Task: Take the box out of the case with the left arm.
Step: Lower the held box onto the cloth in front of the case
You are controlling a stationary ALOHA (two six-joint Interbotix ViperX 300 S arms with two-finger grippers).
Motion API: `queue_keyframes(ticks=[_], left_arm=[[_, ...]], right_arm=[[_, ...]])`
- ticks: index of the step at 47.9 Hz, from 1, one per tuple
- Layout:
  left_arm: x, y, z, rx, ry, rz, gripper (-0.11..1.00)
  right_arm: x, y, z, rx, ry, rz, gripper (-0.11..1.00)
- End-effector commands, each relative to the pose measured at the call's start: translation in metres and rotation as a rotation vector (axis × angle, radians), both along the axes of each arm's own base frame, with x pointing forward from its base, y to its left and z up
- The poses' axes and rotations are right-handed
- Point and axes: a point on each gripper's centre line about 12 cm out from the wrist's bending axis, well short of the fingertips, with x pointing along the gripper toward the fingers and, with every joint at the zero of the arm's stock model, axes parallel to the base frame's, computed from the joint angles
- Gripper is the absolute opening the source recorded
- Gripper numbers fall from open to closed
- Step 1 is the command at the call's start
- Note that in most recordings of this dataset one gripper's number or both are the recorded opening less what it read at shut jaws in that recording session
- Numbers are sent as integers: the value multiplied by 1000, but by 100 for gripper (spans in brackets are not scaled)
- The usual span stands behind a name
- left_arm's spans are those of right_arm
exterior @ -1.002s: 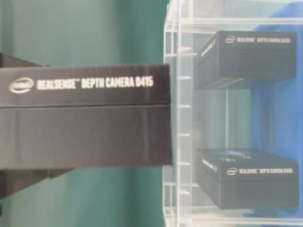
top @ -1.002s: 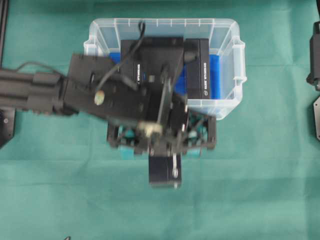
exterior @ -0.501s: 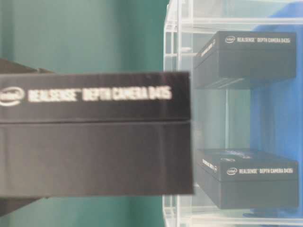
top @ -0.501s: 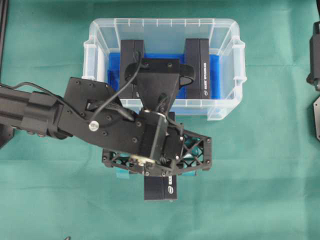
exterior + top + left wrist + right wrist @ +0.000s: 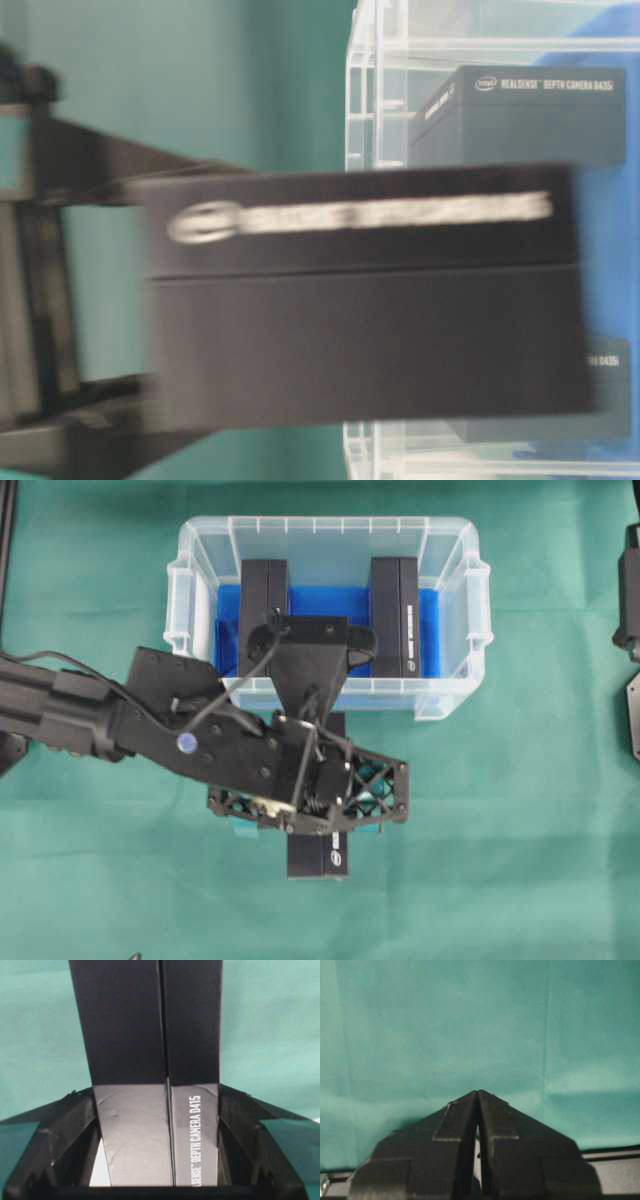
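The robot's left gripper should release the black box on the green cloth (image 5: pixel 318 810) in front of the near side of the case. The box is now held outside the case.
My left gripper (image 5: pixel 312 818) is shut on a black box (image 5: pixel 318 855) lettered "DEPTH CAMERA D415". It holds the box outside the case (image 5: pixel 325 525), over the green cloth just in front of the case's near wall. In the left wrist view the box (image 5: pixel 150 1035) stands between both fingers (image 5: pixel 75 1110), which press on its two sides. The table-level view shows the box (image 5: pixel 360 300) blurred in front of the clear case wall (image 5: pixel 365 100). My right gripper (image 5: pixel 478 1092) is shut on nothing, over bare cloth.
Two more black boxes stand on edge on the case's blue lining, one on the left (image 5: pixel 263 615) and one on the right (image 5: pixel 394 615). Part of the right arm (image 5: pixel 630 600) sits at the right edge. Green cloth (image 5: pixel 520 860) covers the table.
The left gripper has carried the box a little further from the case, towards the front of the table. In the table-level view the box has slid right and blurred. The right gripper stays still.
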Motion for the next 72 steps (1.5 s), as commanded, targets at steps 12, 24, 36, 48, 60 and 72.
queue_keyframes(ticks=[12,24,36,48,60,72], left_arm=[[-8,-1,-27,-7,-32,9,60],[-6,-4,-74,-13,-47,1,60],[-11,-4,-95,-10,-30,-6,60],[-6,0,-100,-25,-89,-3,60],[-7,3,-103,-22,-83,-4,60],[-7,3,-103,-24,-87,-12,60]], right_arm=[[2,0,5,1,-19,-4,3],[2,0,6,1,-20,-2,3],[2,0,5,4,-17,-2,3],[2,0,5,1,-19,-4,3],[2,0,5,1,-19,-2,3],[2,0,5,1,-17,-3,3]])
